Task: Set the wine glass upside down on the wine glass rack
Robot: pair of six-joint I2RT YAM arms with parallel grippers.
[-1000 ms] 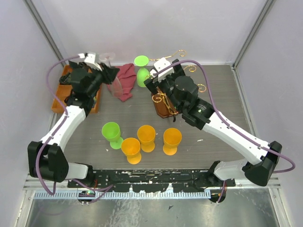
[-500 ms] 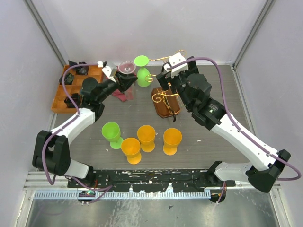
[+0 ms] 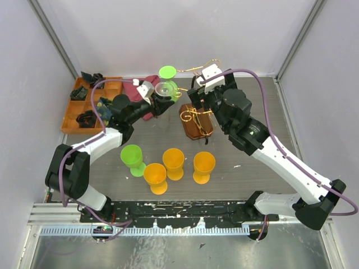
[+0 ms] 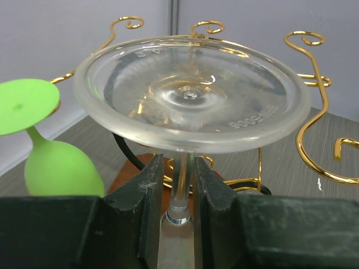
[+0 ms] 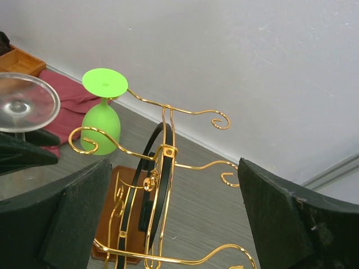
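Note:
The robot's left gripper will release the clear wine glass on the rack's gold scroll arm (image 3: 175, 90) beside the green glass.
A clear wine glass (image 4: 190, 92) is upside down, its round foot (image 3: 164, 89) on top. My left gripper (image 4: 178, 188) is shut on its thin stem, with the bowl hidden behind the fingers. It hangs just left of the wine glass rack (image 3: 196, 121), a gold wire stand with scroll arms (image 4: 312, 106) on a brown wooden base. A green glass (image 3: 168, 74) hangs upside down on the rack's left arm, right beside the clear glass's foot. My right gripper (image 5: 174, 213) stands wide open over the rack (image 5: 164, 168), its fingers either side of the dark arched post without touching it.
An orange-brown compartmented tray (image 3: 74, 107) holding dark items sits at the back left. A red cloth (image 3: 147, 84) lies behind my left gripper. One green cup (image 3: 132, 155) and three orange cups (image 3: 174, 161) stand on the near middle of the table. White walls close the back.
My left arm has swung right, carrying the clear glass from above the tray and cloth to beside the rack's green glass. My right gripper shifted a little back and right.

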